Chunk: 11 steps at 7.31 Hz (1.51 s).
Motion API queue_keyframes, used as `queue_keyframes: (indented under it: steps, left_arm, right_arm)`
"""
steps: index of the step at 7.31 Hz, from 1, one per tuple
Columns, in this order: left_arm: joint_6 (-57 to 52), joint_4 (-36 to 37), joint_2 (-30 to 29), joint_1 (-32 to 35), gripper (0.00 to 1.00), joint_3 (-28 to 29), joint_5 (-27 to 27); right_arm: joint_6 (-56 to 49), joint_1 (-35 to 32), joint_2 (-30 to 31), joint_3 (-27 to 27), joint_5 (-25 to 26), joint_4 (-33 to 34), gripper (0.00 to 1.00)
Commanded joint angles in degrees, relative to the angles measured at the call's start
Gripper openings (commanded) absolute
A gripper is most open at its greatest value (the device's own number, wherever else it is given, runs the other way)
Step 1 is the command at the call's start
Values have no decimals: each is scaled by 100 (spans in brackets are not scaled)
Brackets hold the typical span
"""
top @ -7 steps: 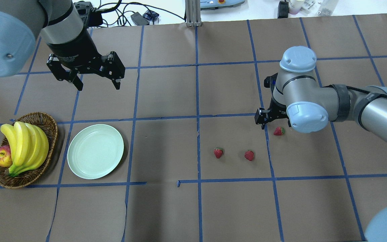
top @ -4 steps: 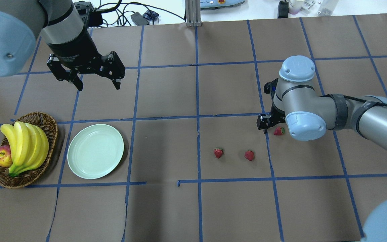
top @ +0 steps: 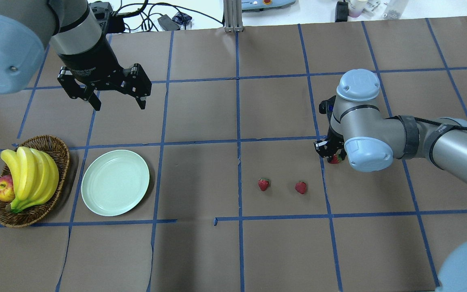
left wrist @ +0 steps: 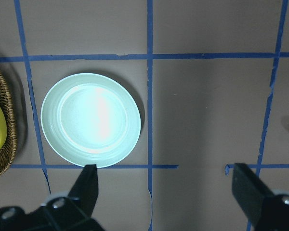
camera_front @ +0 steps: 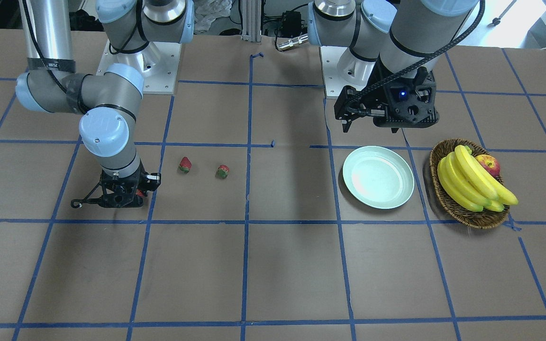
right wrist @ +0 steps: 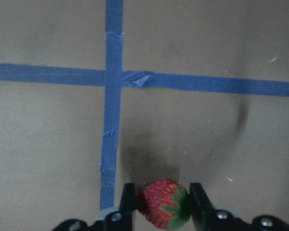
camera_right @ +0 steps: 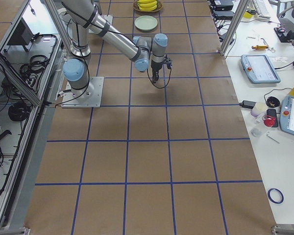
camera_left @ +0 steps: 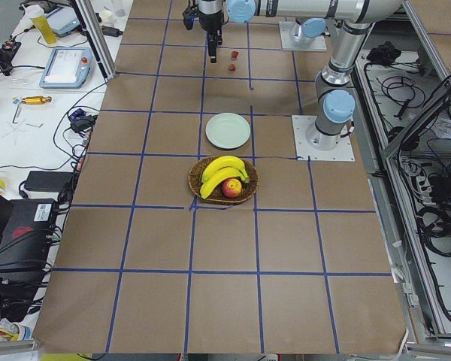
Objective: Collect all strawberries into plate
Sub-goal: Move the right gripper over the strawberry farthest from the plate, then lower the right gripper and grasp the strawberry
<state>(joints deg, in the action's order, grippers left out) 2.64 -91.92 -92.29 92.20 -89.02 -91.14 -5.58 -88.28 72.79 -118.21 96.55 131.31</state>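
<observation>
My right gripper should put the strawberry down on the brown paper point(camera_front: 277, 200) between the loose strawberries and the plate.
My right gripper point(right wrist: 159, 207) is down at the table and shut on one strawberry point(right wrist: 163, 202), which its fingers pinch from both sides. It also shows in the overhead view point(top: 330, 156). Two more strawberries point(top: 263, 184) point(top: 300, 187) lie on the brown paper to its left. The pale mint-green plate point(top: 115, 182) sits empty beside the basket. My left gripper point(top: 118, 101) is open and empty, hovering beyond the plate. Its wrist view shows the plate point(left wrist: 90, 119) ahead of its left finger.
A wicker basket point(top: 61, 152) with bananas point(top: 31, 176) and an apple point(top: 2, 190) stands left of the plate. Blue tape lines grid the brown paper. Cables and devices lie past the table's far edge.
My right gripper has lowered over the rightmost strawberry and closed on it. The left arm, the plate and the other two strawberries have not moved.
</observation>
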Motion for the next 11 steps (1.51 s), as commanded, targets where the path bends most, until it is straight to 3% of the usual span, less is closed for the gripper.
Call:
queue_keyframes:
  steps: [1,3,4,6,9,10,11]
  left_arm:
    - [0,7,0,0,100,-2,0]
    - [0,7,9,0,100,-2,0]
    - [0,7,9,0,100,-2,0]
    - [0,7,9,0,100,-2,0]
    - [0,-2,18,0,100,-2,0]
    - [0,-2,35,0,100,-2,0]
    - [0,-2,26,0,100,-2,0]
  right_arm:
    - [74,-23,85,322,-109,-8,10]
    - [771,-494,95,955,-1062,-88,10]
    - [1665,-1037,34,1071,-1155,-53,10]
    - [2243,-1935,-228,1299,-1191,9,10]
    - [2788,-2991,-1142,1678,-1200,463,13]
    - [2790,-2994,-1188,1661,-1200,483,22]
    - [2781,-2994,-1171,1669,-1174,449,84]
